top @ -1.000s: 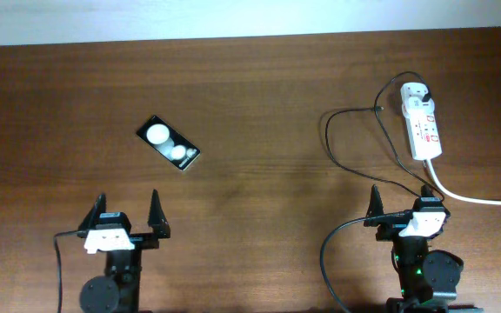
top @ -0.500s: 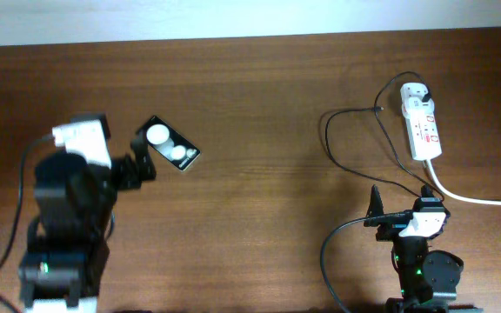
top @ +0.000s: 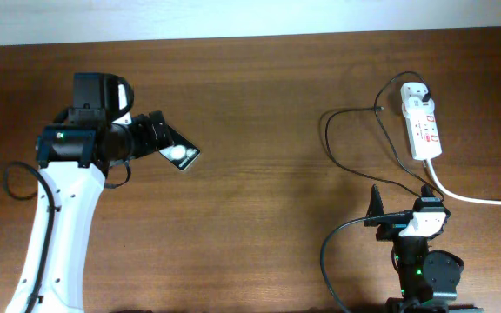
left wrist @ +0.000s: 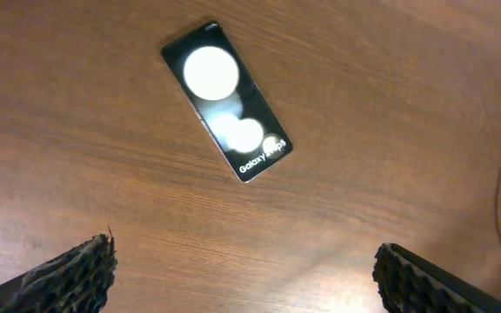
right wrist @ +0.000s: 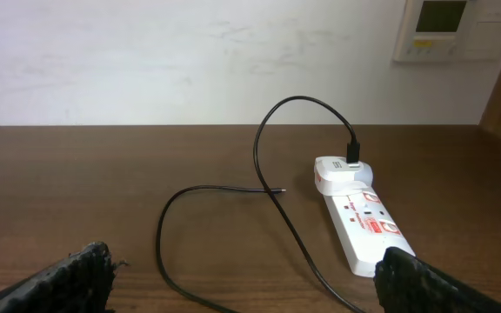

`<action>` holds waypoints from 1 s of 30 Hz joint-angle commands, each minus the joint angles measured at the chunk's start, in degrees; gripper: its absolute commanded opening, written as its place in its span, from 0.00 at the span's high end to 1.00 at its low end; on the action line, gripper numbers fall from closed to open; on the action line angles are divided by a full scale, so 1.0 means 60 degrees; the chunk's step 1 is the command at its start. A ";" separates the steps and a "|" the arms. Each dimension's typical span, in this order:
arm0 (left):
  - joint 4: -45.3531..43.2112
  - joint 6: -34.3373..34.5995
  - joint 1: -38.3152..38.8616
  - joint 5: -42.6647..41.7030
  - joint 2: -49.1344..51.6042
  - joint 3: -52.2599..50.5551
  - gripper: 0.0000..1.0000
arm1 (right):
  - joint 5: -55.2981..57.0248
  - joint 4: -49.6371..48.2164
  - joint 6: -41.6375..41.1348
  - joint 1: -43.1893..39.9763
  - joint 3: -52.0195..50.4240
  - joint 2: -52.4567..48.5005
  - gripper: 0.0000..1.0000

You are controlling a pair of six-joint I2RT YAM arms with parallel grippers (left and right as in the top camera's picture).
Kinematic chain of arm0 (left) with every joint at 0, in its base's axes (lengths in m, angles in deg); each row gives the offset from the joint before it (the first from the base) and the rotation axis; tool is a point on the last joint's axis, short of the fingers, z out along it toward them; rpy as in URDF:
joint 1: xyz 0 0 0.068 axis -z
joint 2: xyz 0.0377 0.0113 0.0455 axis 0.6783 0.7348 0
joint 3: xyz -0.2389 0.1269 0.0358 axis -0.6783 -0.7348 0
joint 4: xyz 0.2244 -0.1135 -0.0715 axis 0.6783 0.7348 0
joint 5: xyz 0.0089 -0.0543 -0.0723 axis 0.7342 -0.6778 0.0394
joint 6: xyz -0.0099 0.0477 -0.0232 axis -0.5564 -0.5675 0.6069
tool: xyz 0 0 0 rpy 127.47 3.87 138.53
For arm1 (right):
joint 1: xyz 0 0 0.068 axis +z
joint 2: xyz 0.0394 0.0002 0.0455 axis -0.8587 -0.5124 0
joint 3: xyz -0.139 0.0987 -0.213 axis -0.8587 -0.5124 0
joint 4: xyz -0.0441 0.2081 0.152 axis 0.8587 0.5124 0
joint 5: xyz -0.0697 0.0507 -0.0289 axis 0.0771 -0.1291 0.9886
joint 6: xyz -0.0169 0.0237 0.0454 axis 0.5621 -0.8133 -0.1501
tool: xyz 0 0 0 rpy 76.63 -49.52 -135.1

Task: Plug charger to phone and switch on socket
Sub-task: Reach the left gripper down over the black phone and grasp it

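The fingers of my left gripper should close on the middle of the phone's long sides [top: 175,145] [left wrist: 229,104], one along each side.
The phone [top: 183,156] lies flat at the left of the table, a black slab with white discs on its face; in the left wrist view [left wrist: 227,100] it lies ahead of the fingers. My left gripper [top: 153,136] hovers at the phone's upper-left end, open and empty [left wrist: 243,257]. The charger cable [top: 329,139] loops on the right of the table, its black plug [right wrist: 352,156] in the socket [top: 422,122] and its tip [right wrist: 281,189] free on the wood. My right gripper [top: 402,202] rests open and empty at the front right [right wrist: 243,261], the cable loop between its fingers' line of sight.
A thick white cord [top: 472,199] leaves the socket's near end and runs off the right edge, passing close to the right gripper. A white wall [right wrist: 190,61] with a thermostat panel [right wrist: 446,30] stands behind the table's far edge.
My left arm has risen from its rest at the front left and swung up over the phone's end. The right arm, the cable and the phone have not moved.
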 commanded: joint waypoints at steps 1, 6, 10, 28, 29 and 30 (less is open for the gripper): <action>0.0175 0.1322 -0.0007 0.0521 0.0546 0.0794 0.01 | 0.0018 0.0022 -0.0004 0.0025 -0.0062 0.0073 0.01; 0.1694 0.2605 -0.0011 0.0798 0.2823 0.3479 0.00 | 0.0015 0.0025 -0.0004 0.0025 -0.0062 0.0073 0.01; 0.2273 0.3333 -0.0011 0.0419 0.4510 0.4696 0.01 | 0.0018 0.0025 -0.0004 0.0025 -0.0062 0.0073 0.01; 0.1038 0.3927 0.0004 0.0219 0.7384 0.4685 0.01 | 0.0018 0.0022 -0.0004 0.0025 -0.0062 0.0073 0.01; 0.0958 0.3927 0.0011 0.0219 0.7450 0.4685 0.01 | 0.0018 0.0022 -0.0004 0.0025 -0.0062 0.0073 0.01; 0.0896 0.3927 0.0011 0.0219 0.7639 0.4688 0.01 | 0.0018 0.0022 -0.0004 0.0025 -0.0062 0.0073 0.01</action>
